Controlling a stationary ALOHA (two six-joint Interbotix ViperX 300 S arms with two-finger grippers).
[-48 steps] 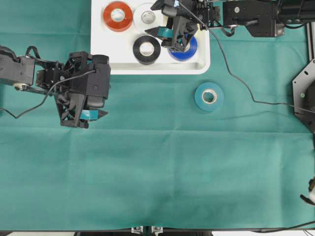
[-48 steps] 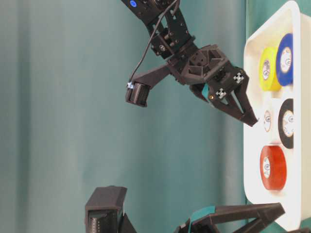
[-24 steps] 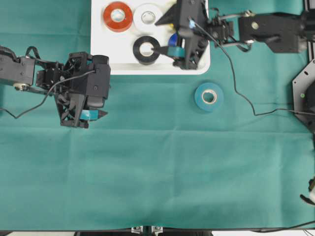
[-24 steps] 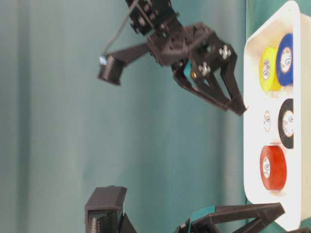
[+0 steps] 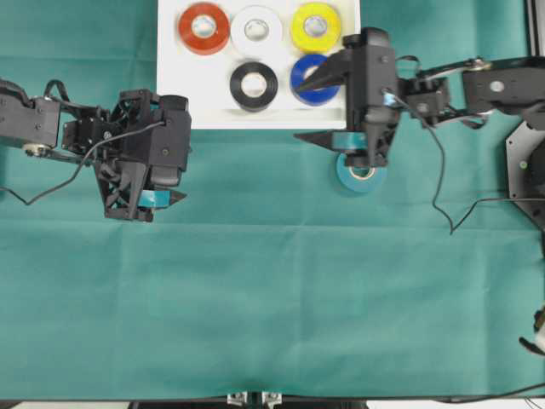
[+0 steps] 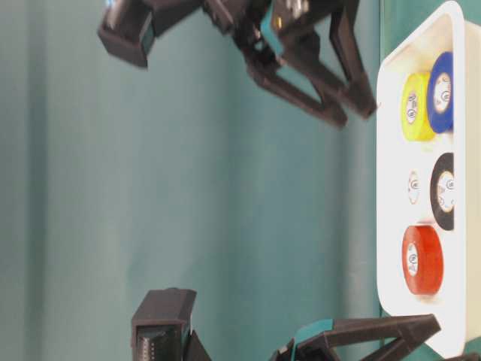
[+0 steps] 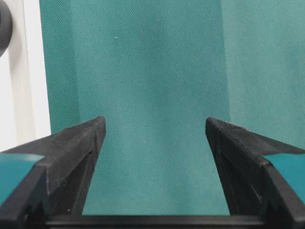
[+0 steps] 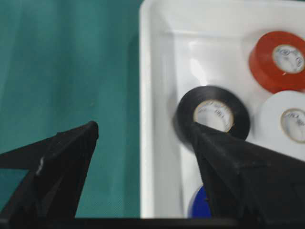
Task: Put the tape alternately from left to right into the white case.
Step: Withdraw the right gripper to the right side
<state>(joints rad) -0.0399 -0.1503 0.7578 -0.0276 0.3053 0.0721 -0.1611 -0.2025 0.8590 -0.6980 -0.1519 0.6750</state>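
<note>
My left gripper is to close next on the teal tape roll's side (image 5: 344, 179) that faces it, with one finger inside the hole of the roll.
The white case (image 5: 200, 94) at the table's far edge holds red (image 5: 203, 27), white (image 5: 256, 30), yellow (image 5: 315, 26), black (image 5: 254, 85) and blue (image 5: 311, 79) tape rolls. A teal tape roll (image 5: 361, 173) lies on the green cloth just in front of the case's right corner, partly under my right arm. My right gripper (image 5: 301, 112) hangs open and empty over the case's front rim; its wrist view shows the rim (image 8: 147, 95) between the jaws and the black roll (image 8: 212, 114) behind one finger. My left gripper (image 5: 186, 152) is open and empty over bare cloth, left of the case.
Green cloth covers the whole table. A black cable (image 5: 438, 183) trails from the right arm over the cloth at the right. In the table-level view the right gripper (image 6: 353, 113) is raised above the case (image 6: 391, 226).
My right gripper has pulled back out of the case toward its front rim, still open, leaving the blue roll inside and uncovering the yellow one. The left arm has not moved.
</note>
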